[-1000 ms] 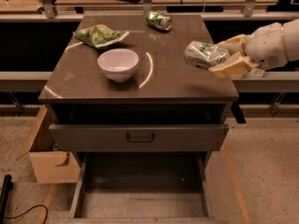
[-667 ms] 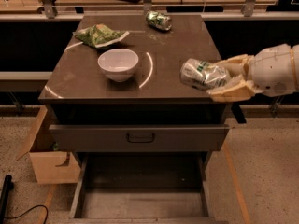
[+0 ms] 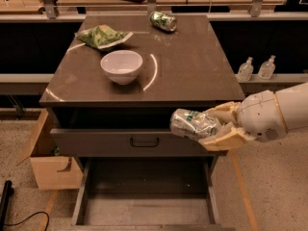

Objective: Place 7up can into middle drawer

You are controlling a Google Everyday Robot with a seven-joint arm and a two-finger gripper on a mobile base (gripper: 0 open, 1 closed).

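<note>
The robot's gripper should release the 7up can near the center of the open middle drawer's bare bottom (image 3: 162,183).
My gripper (image 3: 219,127) comes in from the right on a white arm and is shut on the 7up can (image 3: 192,124), a dented silvery can with green print. It holds the can on its side in the air, in front of the cabinet's front edge, at about the height of the cabinet top (image 3: 144,142). The middle drawer (image 3: 144,208) is pulled open, and its bare flat floor lies below and left of the can.
On the cabinet top (image 3: 192,71) stand a white bowl (image 3: 121,66), a green chip bag (image 3: 102,35) and a darker green can (image 3: 163,20) at the back. A cardboard box (image 3: 48,165) stands left of the cabinet. Two clear bottles (image 3: 255,69) stand at the right.
My gripper has carried the 7up can left and down, from above the right side of the cabinet top to in front of the cabinet, above the open drawer.
</note>
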